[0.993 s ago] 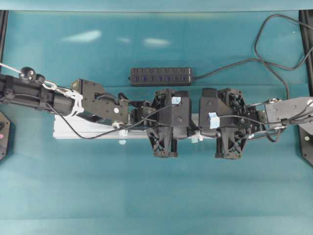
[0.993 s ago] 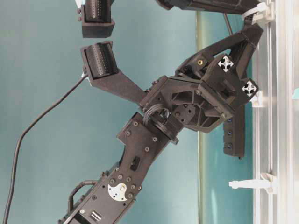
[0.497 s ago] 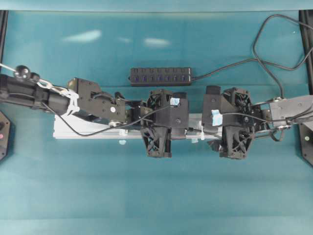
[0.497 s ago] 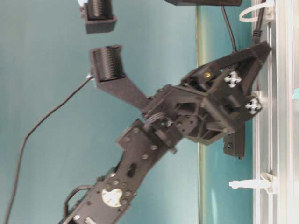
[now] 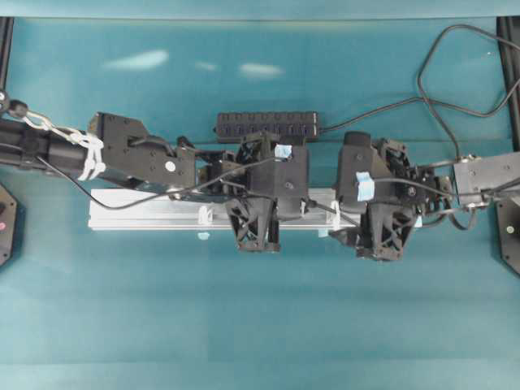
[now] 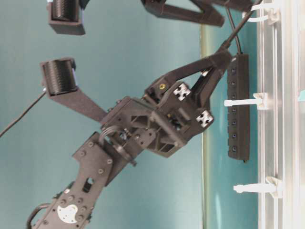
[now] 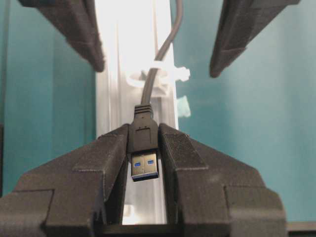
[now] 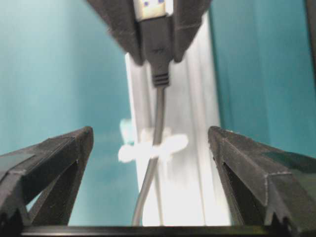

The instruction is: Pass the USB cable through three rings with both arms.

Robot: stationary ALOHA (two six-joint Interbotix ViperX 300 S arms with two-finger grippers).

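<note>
The plug in my left gripper's closed fingers must go into the next ring, so my right gripper should first take the cord (image 8: 160,94) just behind the plug.
My left gripper (image 7: 144,129) is shut on the black plug of the USB cable (image 7: 144,148), whose metal end points back at the wrist. From the plug the cord runs through one white ring (image 7: 155,76) on the silver rail (image 7: 118,59). My right gripper (image 8: 150,132) stands open around that same ring (image 8: 170,144), touching nothing. In the table-level view the cord (image 6: 232,31) rises from the left gripper (image 6: 224,52) to the far ring (image 6: 259,14). Two other rings (image 6: 243,102) (image 6: 252,188) carry no cord. Overhead, the left gripper (image 5: 307,195) and right gripper (image 5: 341,213) face each other over the rail.
A black multi-port hub (image 5: 266,126) lies just behind the rail (image 5: 146,213). The cable (image 5: 422,81) loops across the back right of the teal table. Black frame posts stand at both side edges.
My right gripper has opened and let go of the cord. My left arm has drawn back to the left and toward the hub, taking the plug with it.
</note>
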